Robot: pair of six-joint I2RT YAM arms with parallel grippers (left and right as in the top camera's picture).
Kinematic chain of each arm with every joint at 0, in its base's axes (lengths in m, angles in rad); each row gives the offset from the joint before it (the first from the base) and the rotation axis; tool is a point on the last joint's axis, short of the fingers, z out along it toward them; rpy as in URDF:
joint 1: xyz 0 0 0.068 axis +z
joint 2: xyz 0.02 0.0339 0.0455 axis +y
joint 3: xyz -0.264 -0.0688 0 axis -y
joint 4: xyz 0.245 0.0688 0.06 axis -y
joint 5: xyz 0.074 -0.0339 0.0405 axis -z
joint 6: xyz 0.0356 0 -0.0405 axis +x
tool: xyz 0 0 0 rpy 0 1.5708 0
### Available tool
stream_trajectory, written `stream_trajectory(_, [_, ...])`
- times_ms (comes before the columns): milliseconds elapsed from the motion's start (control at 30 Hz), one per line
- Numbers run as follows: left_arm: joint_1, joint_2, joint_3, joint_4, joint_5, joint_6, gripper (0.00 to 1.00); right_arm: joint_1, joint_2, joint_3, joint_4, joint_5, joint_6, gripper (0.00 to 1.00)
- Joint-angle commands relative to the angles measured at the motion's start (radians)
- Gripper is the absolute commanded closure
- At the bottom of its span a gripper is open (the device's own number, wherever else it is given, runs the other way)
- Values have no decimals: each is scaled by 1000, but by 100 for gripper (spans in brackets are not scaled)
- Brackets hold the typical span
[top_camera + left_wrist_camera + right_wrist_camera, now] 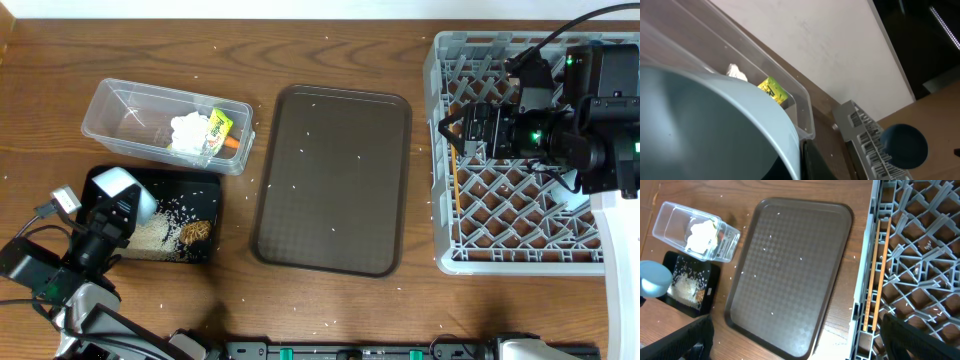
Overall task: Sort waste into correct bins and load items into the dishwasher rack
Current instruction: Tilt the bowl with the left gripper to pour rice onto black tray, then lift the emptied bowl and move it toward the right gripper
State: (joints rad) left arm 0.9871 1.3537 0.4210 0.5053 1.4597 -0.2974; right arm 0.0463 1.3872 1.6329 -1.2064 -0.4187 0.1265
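Observation:
Next, the left gripper releases the light blue bowl over the wooden chopsticks in the grey dishwasher rack (455, 134).
My left gripper (108, 215) is shut on the rim of the white bowl (122, 190), which is pale blue outside and tilted over the black tray (180, 178). Rice (155, 232) and a brown food lump (196, 232) lie in that tray. The clear tub (110, 100) behind it holds the white tissue (190, 130), the green-yellow wrapper (220, 125) and the carrot (232, 143). In the left wrist view the bowl (700, 125) fills the left side. My right gripper (447, 132) hangs open and holds nothing over the left side of the grey dishwasher rack (520, 215).
The brown serving tray (335, 180) lies between the bins and the rack, with scattered rice grains on it and on the table around it. A pair of wooden chopsticks (880, 270) lies in the rack along its left wall.

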Motion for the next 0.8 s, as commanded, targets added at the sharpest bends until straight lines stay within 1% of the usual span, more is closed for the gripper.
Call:
stream_trajectory(0, [-12, -2, 8, 60, 62, -38, 94, 7, 0, 1, 10, -8, 8, 1])
stream_trajectory(33, [-13, -2, 8, 72, 91, -16, 94, 7, 0, 1, 11, -8, 8, 1])
stream_trajectory(100, [-11, -2, 8, 60, 35, -103, 94, 7, 0, 1, 11, -8, 8, 1])
stream_trajectory(133, [-14, -2, 8, 75, 47, -103, 94, 7, 0, 1, 11, -8, 8, 1])
stream_trajectory(167, [-18, -2, 8, 104, 84, -76, 94, 7, 0, 1, 11, -8, 8, 1])
stream_trajectory(267, [-16, -2, 8, 104, 39, -150, 93, 7, 0, 1, 6, -8, 8, 1])
stream_trajectory(333, [-24, -2, 8, 143, 83, -127, 94, 7, 0, 1, 6, -8, 8, 1])
stream_trajectory(400, [-24, -2, 8, 127, 26, -185, 94, 7, 0, 1, 5, -8, 8, 1])
stream_trajectory(433, [-26, -2, 8, 131, 17, -193, 94, 7, 0, 1, 6, -8, 8, 1])
stream_trajectory(467, [-32, -2, 8, 150, 28, -195, 94, 7, 0, 1, 6, -8, 8, 1])
stream_trajectory(533, [-43, -2, 8, 176, 39, -239, 94, 7, 0, 1, 6, -8, 8, 1])
stream_trajectory(600, [-62, -2, 9, 236, 38, -274, 93, 7, 0, 1, 7, -8, 7, 1])
stream_trajectory(633, [-78, -2, 11, 290, 31, -321, 94, 7, 0, 1, 10, -8, 7, 1])
stream_trajectory(767, [-206, -2, 63, 626, -4, -562, 94, 7, 0, 1, 21, -8, 8, 1])
